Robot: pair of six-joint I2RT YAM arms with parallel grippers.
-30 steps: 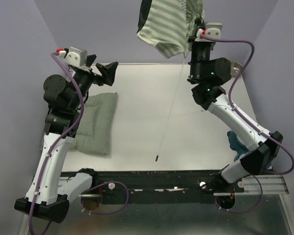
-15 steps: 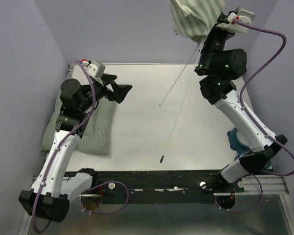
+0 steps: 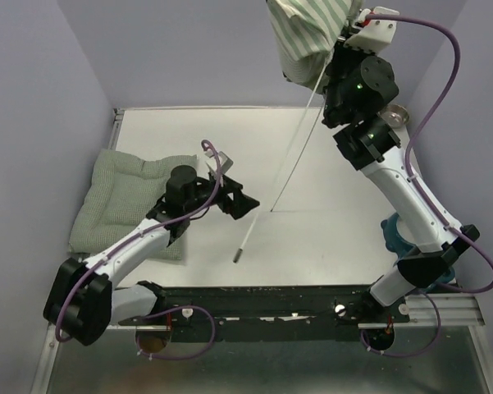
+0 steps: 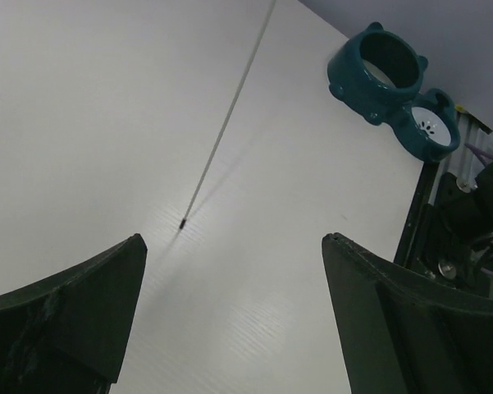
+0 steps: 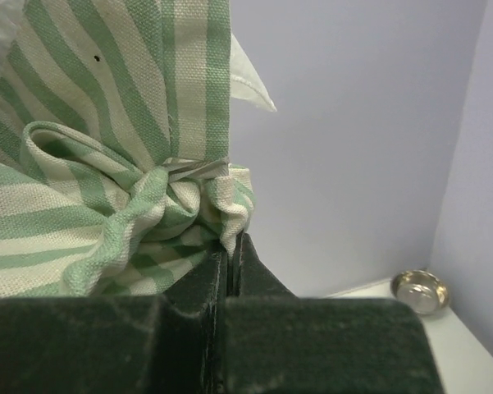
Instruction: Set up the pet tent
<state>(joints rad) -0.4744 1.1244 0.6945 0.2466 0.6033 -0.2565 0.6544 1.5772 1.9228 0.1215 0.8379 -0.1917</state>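
Note:
I need to close my left gripper on the pole's dark lower end (image 3: 271,210) (image 4: 183,222), which is just ahead of its open fingers, on the pole that reaches down to the table.
The pet tent (image 3: 305,33) is a bunch of green-and-white striped fabric held high at the back right. My right gripper (image 3: 338,43) is shut on a fold of the tent (image 5: 107,156), and its jaws (image 5: 234,242) pinch the cloth. A thin whitish pole (image 3: 294,148) hangs from the fabric down to the table. A dark-tipped pole end (image 3: 238,253) lies near the table's middle. My left gripper (image 3: 244,205) is open, low over the table beside that end. In the left wrist view the pole (image 4: 221,135) ends just ahead of the left gripper (image 4: 232,240), which holds nothing.
A green checked quilted cushion (image 3: 123,197) lies flat at the left, under my left arm. A teal double pet bowl (image 4: 392,89) sits at the right edge, partly behind my right arm (image 3: 391,234). A small metal dish (image 3: 396,115) stands at the back right.
My left arm swung down from above the cushion toward the table's middle, next to the pole end. My right arm shifted the tent slightly, and the hanging poles swung.

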